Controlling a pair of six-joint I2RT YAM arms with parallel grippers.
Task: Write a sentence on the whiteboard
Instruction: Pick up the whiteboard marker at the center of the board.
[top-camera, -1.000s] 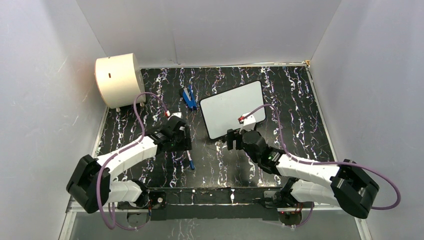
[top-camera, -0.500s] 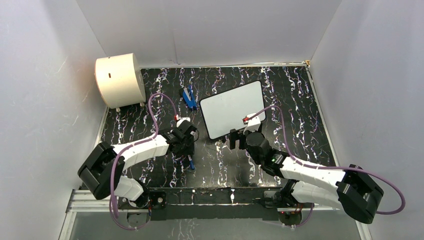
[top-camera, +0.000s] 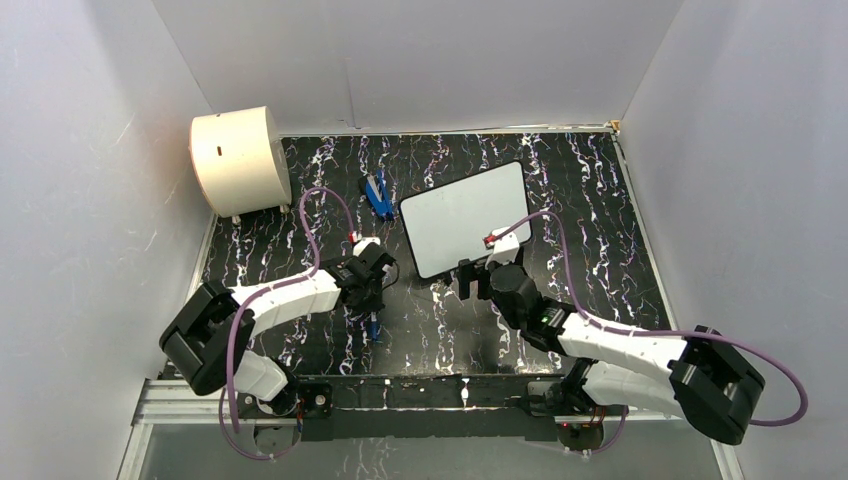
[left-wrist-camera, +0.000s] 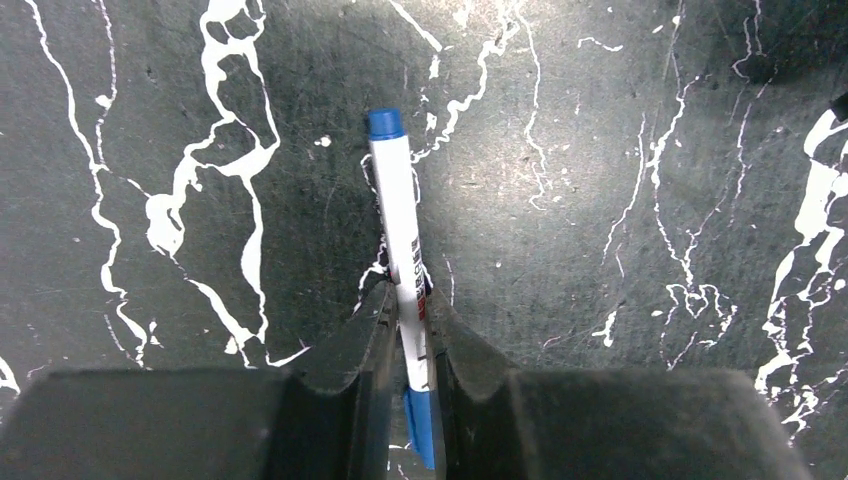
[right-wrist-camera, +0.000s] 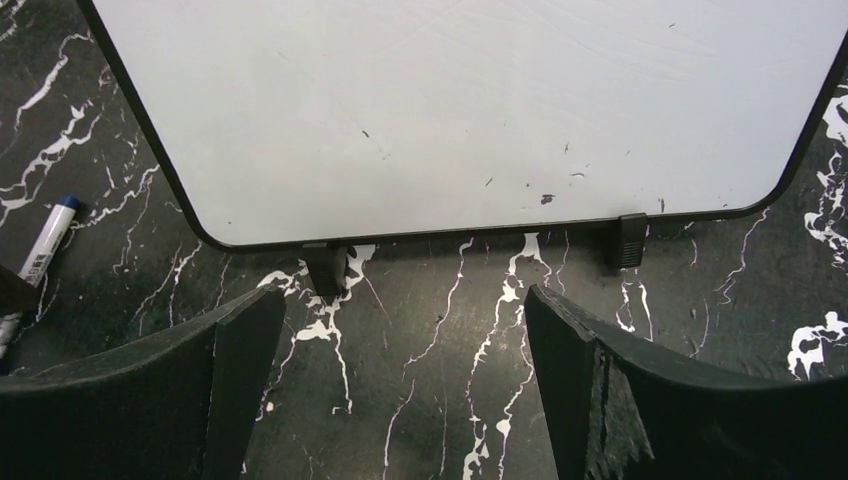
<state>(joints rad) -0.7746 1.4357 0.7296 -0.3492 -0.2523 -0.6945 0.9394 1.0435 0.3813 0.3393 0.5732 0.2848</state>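
My right gripper needs to grab the black foot (right-wrist-camera: 326, 271) nearest the marker pen and pull the whiteboard closer, since the whiteboard sits apart from the marker pen in my left gripper.
The whiteboard (top-camera: 465, 218) lies at the table's middle back, white with a thin black rim. Its face (right-wrist-camera: 470, 110) is bare apart from a few dark specks; no sentence shows on it. A white marker pen with blue ends (left-wrist-camera: 395, 190) lies on the black marbled table. My left gripper (left-wrist-camera: 407, 300) is shut on its barrel near the lower blue end. From above, the left gripper (top-camera: 369, 303) stands left of the board over the pen (top-camera: 373, 326). Just in front of the board's near edge, my right gripper (top-camera: 477, 272) holds its jaws wide apart (right-wrist-camera: 400, 310) with nothing between them.
A cream cylindrical drum (top-camera: 240, 160) stands at the back left corner. A small blue object (top-camera: 377, 195) lies left of the board. Two black feet (right-wrist-camera: 325, 268) stick out under the board's near rim. Grey walls close in three sides.
My left gripper has come down over the marker pen and closed on it. The right gripper has opened a little wider and stays by the board's near edge.
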